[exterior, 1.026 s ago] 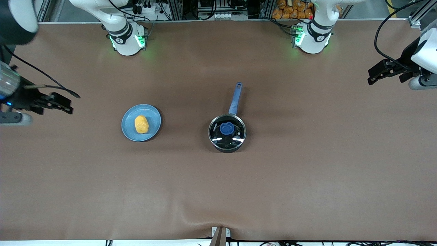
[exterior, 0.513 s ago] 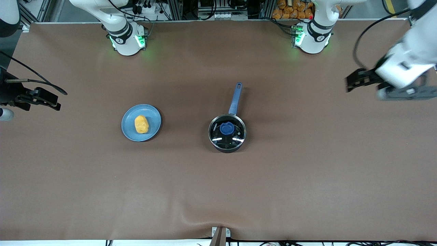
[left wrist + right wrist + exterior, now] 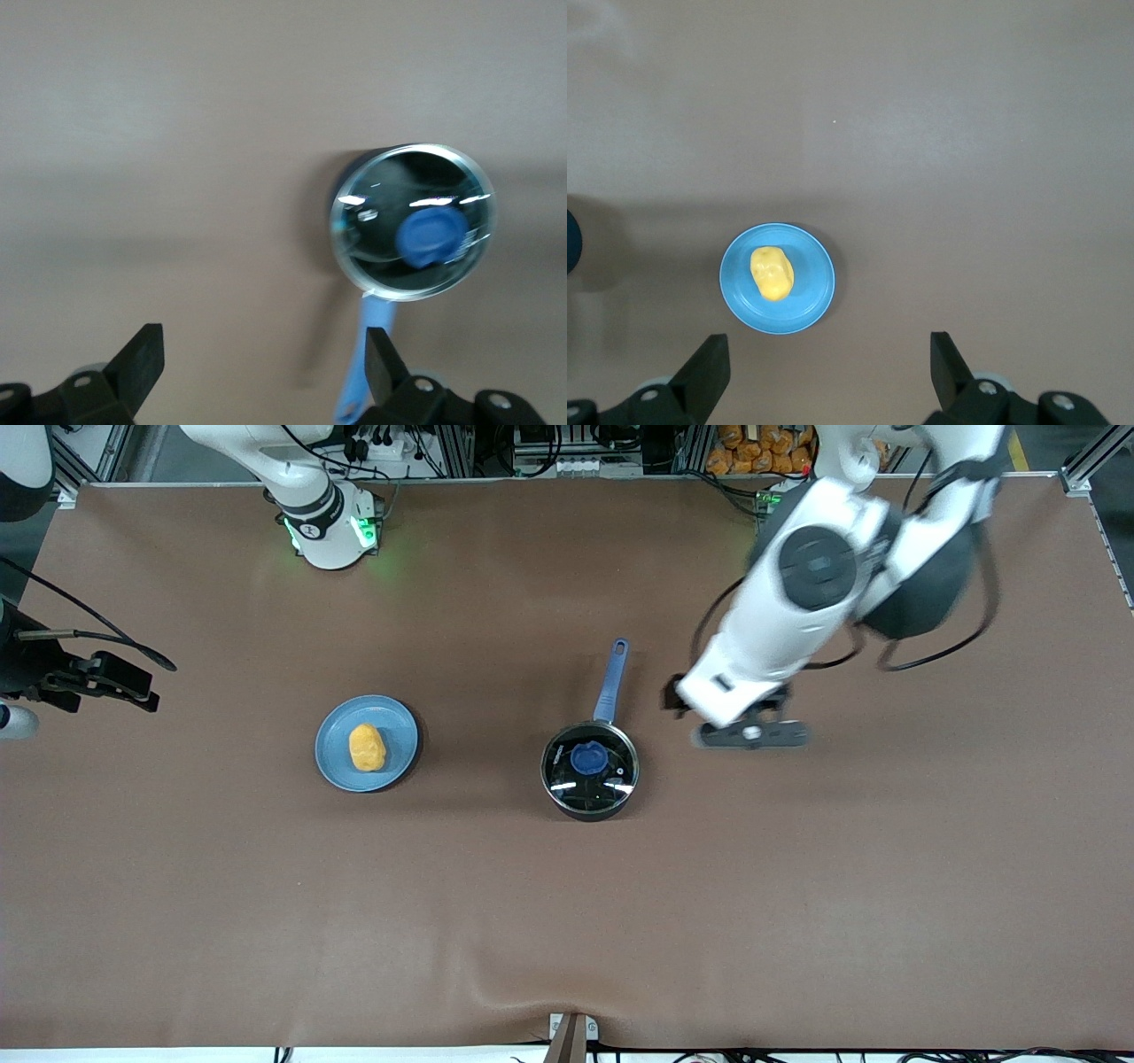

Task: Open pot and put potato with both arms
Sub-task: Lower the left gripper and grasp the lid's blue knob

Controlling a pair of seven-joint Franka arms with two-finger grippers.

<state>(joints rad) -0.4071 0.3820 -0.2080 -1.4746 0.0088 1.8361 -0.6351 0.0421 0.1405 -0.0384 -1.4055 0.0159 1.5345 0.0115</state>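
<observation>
The robot's left gripper needs to close on the glass lid's blue knob [image 3: 589, 758] [image 3: 432, 236], because the black pot must be opened for the potato.
The black pot [image 3: 589, 769] stands mid-table with its glass lid on, the blue knob [image 3: 587, 758] on top and the blue handle [image 3: 611, 682] pointing toward the robots' bases. It also shows in the left wrist view [image 3: 414, 221]. The yellow potato [image 3: 367, 747] lies on a blue plate [image 3: 399, 731], also seen in the right wrist view [image 3: 772, 272]. My left gripper [image 3: 675, 695] is open and empty in the air beside the pot's handle, its fingers wide in the left wrist view [image 3: 263, 367]. My right gripper [image 3: 142, 686] is open and empty at the right arm's end of the table, away from the plate.
The brown table cover [image 3: 567, 921] has a small ridge at its edge nearest the front camera. The arm bases [image 3: 332, 531] stand along the table's edge farthest from that camera. The blue plate shows whole in the right wrist view [image 3: 815, 301].
My left arm has swung in from its end of the table to a spot beside the pot's handle. My right gripper drew back slightly toward its end, then stayed still.
</observation>
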